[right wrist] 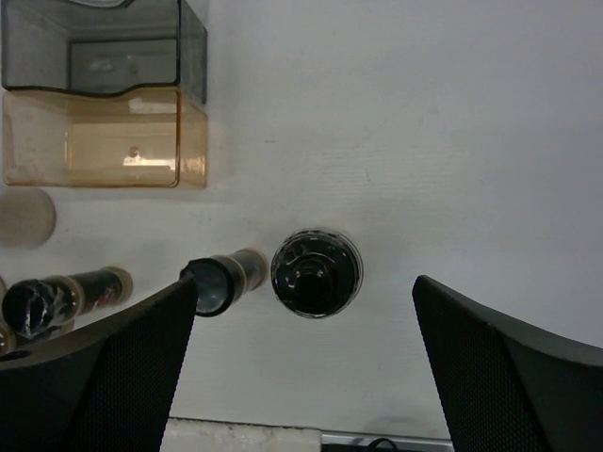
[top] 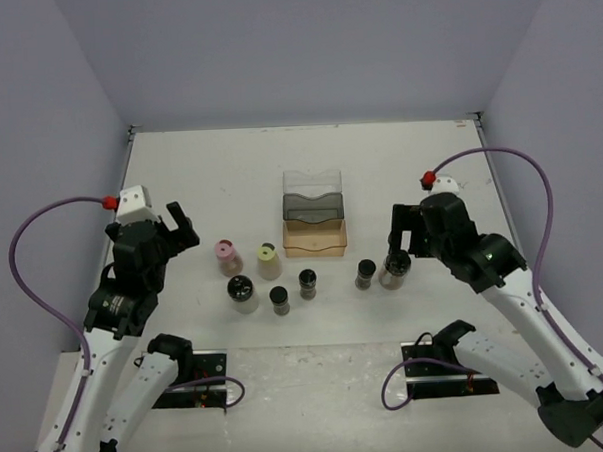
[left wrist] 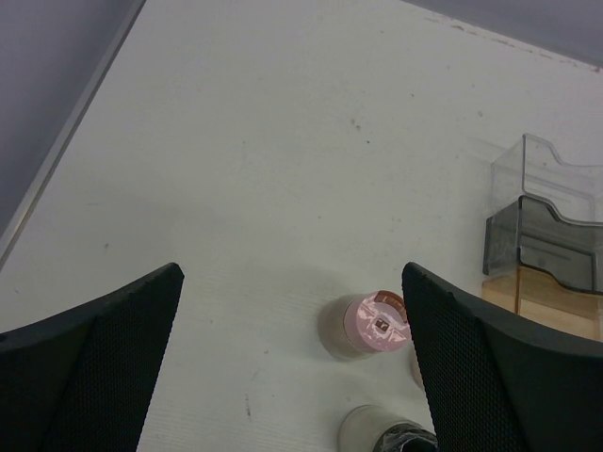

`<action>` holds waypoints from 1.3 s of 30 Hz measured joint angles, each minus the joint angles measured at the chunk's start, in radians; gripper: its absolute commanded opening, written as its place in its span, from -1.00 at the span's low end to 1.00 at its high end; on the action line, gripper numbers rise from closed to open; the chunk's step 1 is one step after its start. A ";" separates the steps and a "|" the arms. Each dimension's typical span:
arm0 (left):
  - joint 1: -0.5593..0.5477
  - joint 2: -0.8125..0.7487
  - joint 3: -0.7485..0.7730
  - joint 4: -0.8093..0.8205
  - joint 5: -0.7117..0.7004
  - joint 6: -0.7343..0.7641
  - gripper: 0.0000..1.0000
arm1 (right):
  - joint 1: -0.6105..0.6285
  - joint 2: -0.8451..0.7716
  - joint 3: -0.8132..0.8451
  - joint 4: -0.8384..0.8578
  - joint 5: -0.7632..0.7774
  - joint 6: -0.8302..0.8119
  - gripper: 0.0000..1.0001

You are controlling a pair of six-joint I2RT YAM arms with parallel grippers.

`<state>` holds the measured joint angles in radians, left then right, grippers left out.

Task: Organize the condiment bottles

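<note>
My right gripper needs to next move down to the wide jar beneath it, beside the slim black-capped jar, and close on that wide jar's black cap (top: 397, 261) (right wrist: 317, 273).
Seven spice jars stand in a loose row in front of the rack. At the left are the pink-capped jar (top: 226, 255), the yellow-green-capped jar (top: 268, 257) and a wide black-capped jar (top: 240, 292). Slimmer black-capped jars (top: 280, 300) (top: 308, 283) (top: 365, 273) follow. The rightmost black-capped jar (top: 393, 269) is wider. My right gripper (top: 406, 243) is open above this jar, which shows cap-up between the fingers in the right wrist view (right wrist: 317, 272). My left gripper (top: 178, 229) is open and empty, left of the pink-capped jar (left wrist: 372, 325).
The stepped rack (top: 314, 213) with clear, grey and tan tiers stands behind the jars and holds nothing; it shows in both wrist views (left wrist: 546, 245) (right wrist: 94, 132). The table's raised back edge (top: 307, 125) and purple walls enclose the area.
</note>
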<state>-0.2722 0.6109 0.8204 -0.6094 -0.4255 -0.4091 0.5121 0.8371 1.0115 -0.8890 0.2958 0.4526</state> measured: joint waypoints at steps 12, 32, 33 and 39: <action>-0.026 -0.003 0.000 0.000 0.006 0.000 1.00 | 0.000 0.212 -0.080 0.055 -0.026 0.004 0.88; -0.047 -0.013 0.000 0.000 0.011 0.000 1.00 | 0.000 0.334 -0.137 0.070 -0.079 0.046 -0.36; -0.048 -0.014 0.000 0.000 0.011 0.000 1.00 | 0.000 0.334 -0.137 0.070 -0.079 0.046 -0.39; -0.052 -0.024 0.000 0.001 0.011 0.000 1.00 | 0.000 0.327 -0.133 0.053 -0.078 0.046 -0.99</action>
<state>-0.3241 0.5873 0.8200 -0.6086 -0.4141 -0.4091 0.5121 1.1641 0.8783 -0.8364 0.2176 0.4988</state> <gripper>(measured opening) 0.998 0.605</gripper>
